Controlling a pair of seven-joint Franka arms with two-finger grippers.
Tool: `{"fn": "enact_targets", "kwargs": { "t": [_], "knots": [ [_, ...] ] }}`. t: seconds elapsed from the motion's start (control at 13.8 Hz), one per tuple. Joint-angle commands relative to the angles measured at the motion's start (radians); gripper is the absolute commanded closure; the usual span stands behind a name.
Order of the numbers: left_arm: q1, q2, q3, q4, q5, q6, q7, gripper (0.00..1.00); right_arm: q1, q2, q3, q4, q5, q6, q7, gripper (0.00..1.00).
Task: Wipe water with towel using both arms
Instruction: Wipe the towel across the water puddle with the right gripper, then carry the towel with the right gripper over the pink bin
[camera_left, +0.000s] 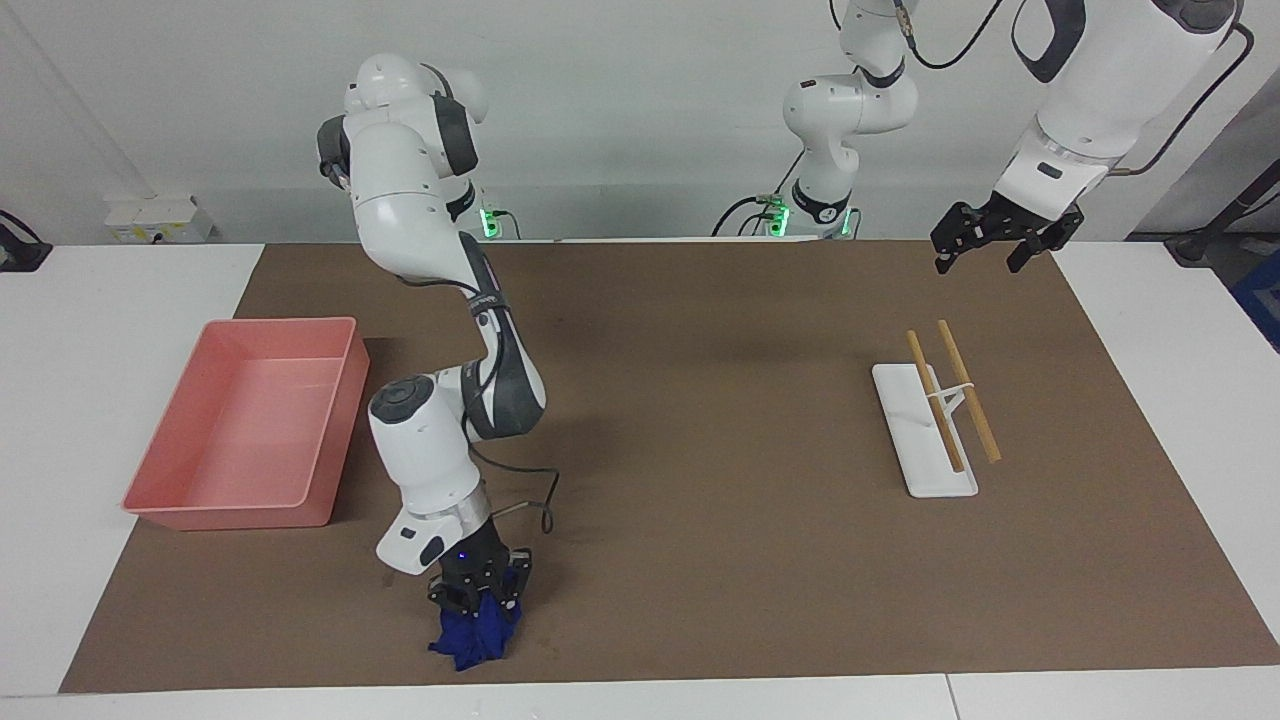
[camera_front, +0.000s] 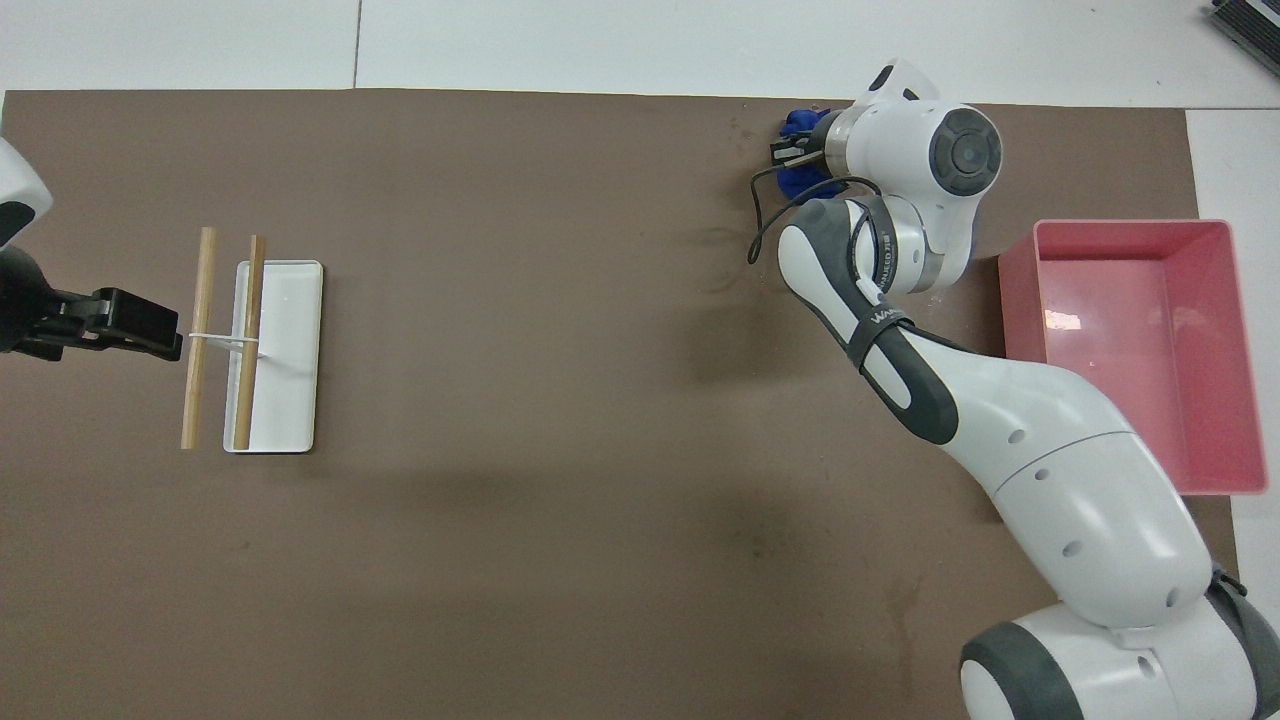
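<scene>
I will release the blue towel from my right gripper in the half of the pink tray nearer the stick stand (camera_front: 1107, 382).
The blue towel (camera_left: 470, 642) (camera_front: 793, 181) is bunched on the brown mat, close to the mat edge farthest from the robots and farther from them than the pink tray. My right gripper (camera_left: 484, 598) (camera_front: 800, 155) points down, shut on the towel and pressing it onto the mat. In the overhead view the right wrist hides most of the towel. The water is hidden; I make out no drops around the cloth. My left gripper (camera_left: 979, 262) (camera_front: 150, 326) hangs open and empty in the air at the left arm's end, beside the stick stand, and the left arm waits.
A pink tray (camera_left: 342, 400) (camera_front: 1014, 300) stands at the right arm's end of the mat, just clear of the right forearm. A white stand (camera_left: 925, 472) (camera_front: 290, 400) carrying two wooden sticks (camera_left: 972, 398) (camera_front: 194, 400) lies toward the left arm's end.
</scene>
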Motion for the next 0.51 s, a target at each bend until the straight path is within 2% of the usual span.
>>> {"fn": "enact_targets", "kwargs": {
  "t": [0.0,0.44],
  "knots": [
    [-0.006,-0.032,0.011,-0.037,-0.014,0.016,0.007,0.0,-0.039,0.01,-0.004,0.009,-0.025,-0.043,-0.053,1.0],
    [-0.006,-0.032,0.011,-0.037,-0.014,0.016,0.007,0.0,-0.03,-0.149,-0.004,-0.027,-0.018,-0.312,-0.038,1.0]
  ]
}}
